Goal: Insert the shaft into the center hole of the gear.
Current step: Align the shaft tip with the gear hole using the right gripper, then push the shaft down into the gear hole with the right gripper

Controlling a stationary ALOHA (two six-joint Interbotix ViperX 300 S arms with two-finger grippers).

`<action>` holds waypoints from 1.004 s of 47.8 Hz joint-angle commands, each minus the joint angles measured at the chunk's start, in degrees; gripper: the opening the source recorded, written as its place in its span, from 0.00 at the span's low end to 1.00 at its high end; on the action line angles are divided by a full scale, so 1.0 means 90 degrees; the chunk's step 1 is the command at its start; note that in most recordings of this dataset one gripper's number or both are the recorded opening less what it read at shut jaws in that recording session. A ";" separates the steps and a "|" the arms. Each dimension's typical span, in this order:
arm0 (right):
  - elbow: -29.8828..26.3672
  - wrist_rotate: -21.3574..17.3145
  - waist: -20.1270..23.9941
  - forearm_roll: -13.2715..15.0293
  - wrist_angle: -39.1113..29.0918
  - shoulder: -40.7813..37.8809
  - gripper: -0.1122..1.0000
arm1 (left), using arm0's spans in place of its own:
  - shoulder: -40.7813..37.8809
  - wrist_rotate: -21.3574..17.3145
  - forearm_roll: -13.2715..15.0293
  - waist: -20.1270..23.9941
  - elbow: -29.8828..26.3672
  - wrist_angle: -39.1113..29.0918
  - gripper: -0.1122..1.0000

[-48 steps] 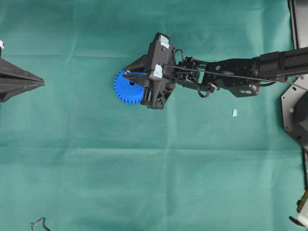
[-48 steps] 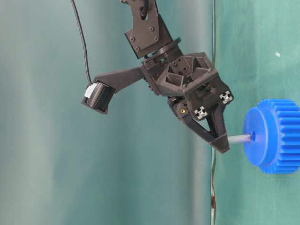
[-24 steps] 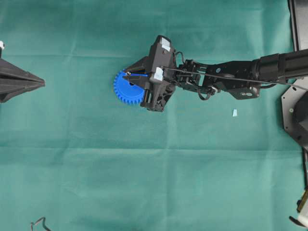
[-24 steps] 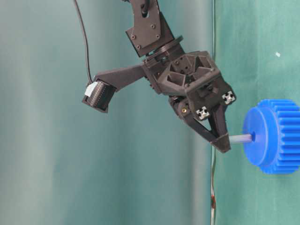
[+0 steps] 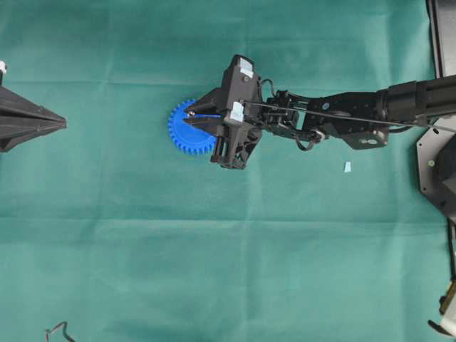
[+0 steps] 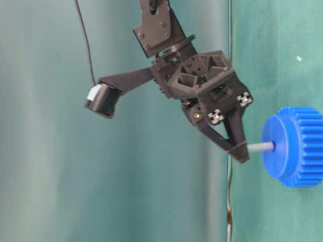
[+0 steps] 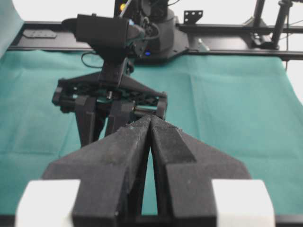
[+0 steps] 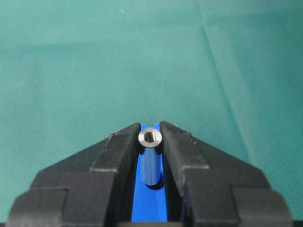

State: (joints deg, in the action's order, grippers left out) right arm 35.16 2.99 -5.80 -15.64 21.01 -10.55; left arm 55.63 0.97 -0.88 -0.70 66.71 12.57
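Observation:
My right gripper is going to let go of the silvery shaft upright in the center hole of the blue gear [image 5: 194,125] [image 8: 155,184] on the green cloth.
The blue gear [image 5: 187,132] lies flat on the green cloth left of centre; it also shows in the table-level view [image 6: 298,146]. My right gripper [image 5: 188,115] is above it, shut on the silvery shaft [image 6: 260,147]. The shaft stands square to the gear's face with its lower end at the center hole [image 8: 154,184]. In the right wrist view the shaft's top end [image 8: 150,137] sits between my fingertips, with the blue gear face [image 8: 149,203] below. My left gripper [image 5: 63,123] is shut and empty at the far left, its tips [image 7: 150,119] pointing toward the right arm.
A small pale blue scrap [image 5: 348,167] lies on the cloth right of the gear. A cable end [image 5: 57,331] lies at the bottom left. Black arm bases [image 5: 438,164] stand at the right edge.
My right gripper has shifted and tilted slightly while holding the shaft, whose lower end stays at the gear's hole. The gear and left arm have not moved.

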 commanded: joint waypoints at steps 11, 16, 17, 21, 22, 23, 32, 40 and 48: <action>0.0059 0.0000 0.0068 -0.0020 0.0244 0.0283 0.27 | -0.0039 -0.0010 -0.0020 -0.0010 -0.0146 0.0039 0.10; 0.0137 -0.0010 0.0068 -0.0049 0.0459 0.0225 0.27 | -0.0039 -0.0010 -0.0020 -0.0010 -0.0146 0.0039 0.10; 0.0156 0.0000 0.0068 -0.0068 0.0508 0.0205 0.27 | -0.0039 -0.0010 -0.0020 -0.0020 -0.0146 0.0039 0.10; 0.0176 -0.0010 0.0068 -0.0117 0.0713 0.0127 0.27 | -0.0039 -0.0010 -0.0020 -0.0010 -0.0146 0.0039 0.10; 0.0186 0.0000 0.0068 -0.0127 0.0752 0.0117 0.27 | -0.0039 -0.0010 -0.0020 -0.0010 -0.0146 0.0039 0.10; 0.0186 -0.0010 0.0068 -0.0127 0.0791 0.0098 0.27 | -0.0039 -0.0010 -0.0020 -0.0020 -0.0146 0.0039 0.10; 0.0146 -0.0010 0.0068 -0.0127 0.0928 -0.0098 0.27 | -0.0039 -0.0010 -0.0020 -0.0020 -0.0146 0.0039 0.10; 0.0137 -0.0029 0.0068 -0.0176 0.0928 -0.0215 0.27 | -0.0039 -0.0010 -0.0020 -0.0020 -0.0156 0.0039 0.10; 0.0156 -0.0029 0.0068 -0.0264 0.0967 -0.0352 0.27 | -0.0029 -0.0010 -0.0010 -0.0010 -0.0156 0.0039 0.10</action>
State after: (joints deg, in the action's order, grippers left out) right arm 37.27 2.81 -5.27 -17.58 28.83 -13.97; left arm 55.63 0.88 -0.88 -0.70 66.71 12.57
